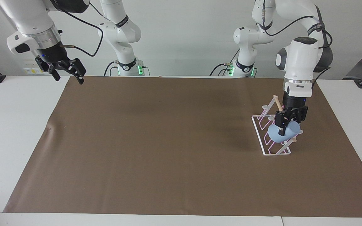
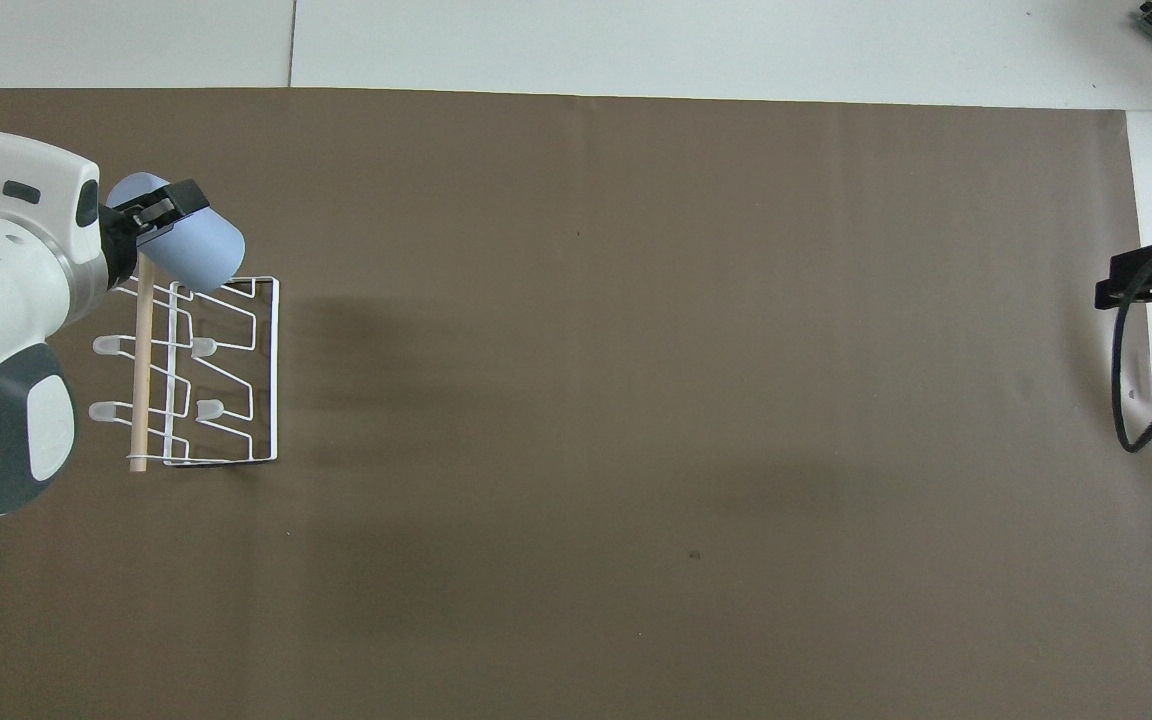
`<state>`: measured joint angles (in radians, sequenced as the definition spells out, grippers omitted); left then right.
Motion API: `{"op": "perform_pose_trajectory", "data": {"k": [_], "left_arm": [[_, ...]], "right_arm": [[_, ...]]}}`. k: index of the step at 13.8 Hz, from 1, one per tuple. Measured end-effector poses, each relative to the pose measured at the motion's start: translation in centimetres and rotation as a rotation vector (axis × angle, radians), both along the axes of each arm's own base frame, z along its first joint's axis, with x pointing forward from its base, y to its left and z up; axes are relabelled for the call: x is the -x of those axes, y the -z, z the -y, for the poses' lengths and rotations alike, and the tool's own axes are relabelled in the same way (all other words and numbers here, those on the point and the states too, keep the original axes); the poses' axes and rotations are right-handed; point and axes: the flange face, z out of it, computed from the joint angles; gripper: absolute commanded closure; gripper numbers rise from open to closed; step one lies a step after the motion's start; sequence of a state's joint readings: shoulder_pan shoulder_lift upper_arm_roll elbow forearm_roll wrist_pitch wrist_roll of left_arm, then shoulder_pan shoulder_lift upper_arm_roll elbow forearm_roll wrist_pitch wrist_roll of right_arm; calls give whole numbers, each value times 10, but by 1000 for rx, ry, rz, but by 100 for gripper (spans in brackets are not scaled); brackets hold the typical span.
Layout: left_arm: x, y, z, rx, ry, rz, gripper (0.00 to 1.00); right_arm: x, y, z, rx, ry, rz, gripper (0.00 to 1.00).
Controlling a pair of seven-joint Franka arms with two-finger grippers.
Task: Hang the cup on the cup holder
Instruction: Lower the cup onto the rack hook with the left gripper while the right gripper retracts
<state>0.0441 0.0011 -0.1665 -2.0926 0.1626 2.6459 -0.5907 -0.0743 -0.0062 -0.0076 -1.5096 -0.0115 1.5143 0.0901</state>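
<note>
Next, I release the light blue cup, now tilted over a prong, with my left gripper on the cup holder's end peg (image 2: 234,290) farthest from the robots.
The light blue cup (image 1: 289,131) lies tilted, its mouth over a prong at the end of the white wire cup holder (image 1: 270,153) that is farthest from the robots. My left gripper (image 1: 284,128) is shut around the middle of the cup's body and holds it against the cup holder, just beside its wooden dowel (image 1: 276,103). In the overhead view the cup (image 2: 198,248), the left gripper (image 2: 151,210) and the cup holder (image 2: 274,372) show at the left arm's end of the table. My right gripper (image 1: 68,80) is open and empty, raised over the mat's edge at the right arm's end; it also shows in the overhead view (image 2: 1141,288).
A brown mat (image 1: 168,141) covers most of the white table (image 1: 14,131). The cup holder's other prongs (image 2: 204,408) carry nothing. A black cable (image 2: 1126,400) hangs from the right arm.
</note>
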Motion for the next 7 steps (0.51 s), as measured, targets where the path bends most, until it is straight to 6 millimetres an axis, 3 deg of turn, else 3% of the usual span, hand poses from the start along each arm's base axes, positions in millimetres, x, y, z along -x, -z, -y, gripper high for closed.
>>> {"op": "perform_pose_trajectory", "data": {"k": [2, 7], "left_arm": [[2, 7, 0, -10, 7, -5, 100], [5, 15, 0, -24, 20, -4, 100]], "right_arm": [[1, 2, 5, -1, 12, -5, 0], [9, 19, 60, -7, 108, -41, 0]]}}
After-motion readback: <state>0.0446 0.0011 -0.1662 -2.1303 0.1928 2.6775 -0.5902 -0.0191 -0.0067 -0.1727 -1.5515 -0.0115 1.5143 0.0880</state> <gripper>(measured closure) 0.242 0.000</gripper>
